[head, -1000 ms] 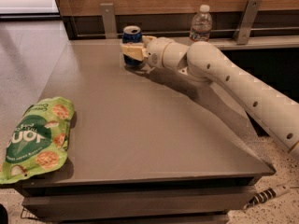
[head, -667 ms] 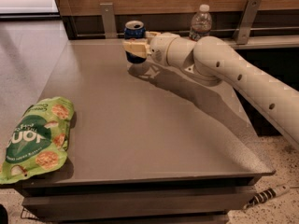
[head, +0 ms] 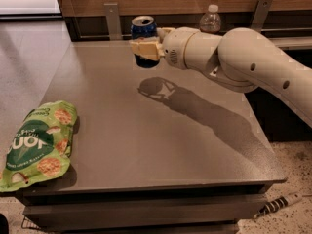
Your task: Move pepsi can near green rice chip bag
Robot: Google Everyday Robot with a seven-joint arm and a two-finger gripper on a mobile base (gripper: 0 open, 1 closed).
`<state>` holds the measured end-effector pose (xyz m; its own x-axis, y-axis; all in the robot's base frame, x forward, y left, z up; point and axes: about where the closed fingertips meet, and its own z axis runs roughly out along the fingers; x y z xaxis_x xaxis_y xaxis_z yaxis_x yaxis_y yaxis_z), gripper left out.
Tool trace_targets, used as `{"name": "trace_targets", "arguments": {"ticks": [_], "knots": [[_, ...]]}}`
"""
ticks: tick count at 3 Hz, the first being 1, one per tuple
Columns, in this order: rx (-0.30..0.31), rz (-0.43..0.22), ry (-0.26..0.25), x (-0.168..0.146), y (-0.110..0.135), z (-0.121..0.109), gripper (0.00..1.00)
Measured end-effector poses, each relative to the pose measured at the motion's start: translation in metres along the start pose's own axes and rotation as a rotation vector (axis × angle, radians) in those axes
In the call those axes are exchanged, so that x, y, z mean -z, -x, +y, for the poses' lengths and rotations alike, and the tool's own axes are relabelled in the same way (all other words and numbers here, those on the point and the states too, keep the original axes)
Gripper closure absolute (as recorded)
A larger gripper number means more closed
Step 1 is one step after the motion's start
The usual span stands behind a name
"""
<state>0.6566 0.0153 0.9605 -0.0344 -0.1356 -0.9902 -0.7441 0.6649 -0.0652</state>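
Observation:
The robot's gripper will set the pepsi can down on the grey table (head: 91, 140), close beside the far end of the green rice chip bag.
The pepsi can (head: 143, 29), dark blue with a silver top, is held upright in the air above the far part of the grey table (head: 146, 130). My gripper (head: 145, 48) is shut on the can's middle, its pale fingers (head: 142, 48) wrapped around it, with the white arm reaching in from the right. The can's shadow lies on the table below it. The green rice chip bag (head: 39, 145) lies flat at the table's near left corner, far from the can.
A clear plastic water bottle (head: 210, 19) stands at the back behind the arm. Metal brackets (head: 112, 18) rise along the wooden back wall. The table's front edge drops off near the bottom, with a cable (head: 280, 204) on the floor at right.
The gripper has lifted the pepsi can off the table and carried it up and slightly toward the near side; the arm has swung with it. The chip bag has not moved.

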Motion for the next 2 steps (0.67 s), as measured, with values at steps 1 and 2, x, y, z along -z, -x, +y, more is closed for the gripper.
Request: {"name": "trace_targets", "arguments": {"ticks": [1,2], "knots": [[0.029,0.022,0.024,0.029,0.004,0.032,1.00],[0.029,0.020,0.043,0.049,-0.003,0.055,1.00]]}}
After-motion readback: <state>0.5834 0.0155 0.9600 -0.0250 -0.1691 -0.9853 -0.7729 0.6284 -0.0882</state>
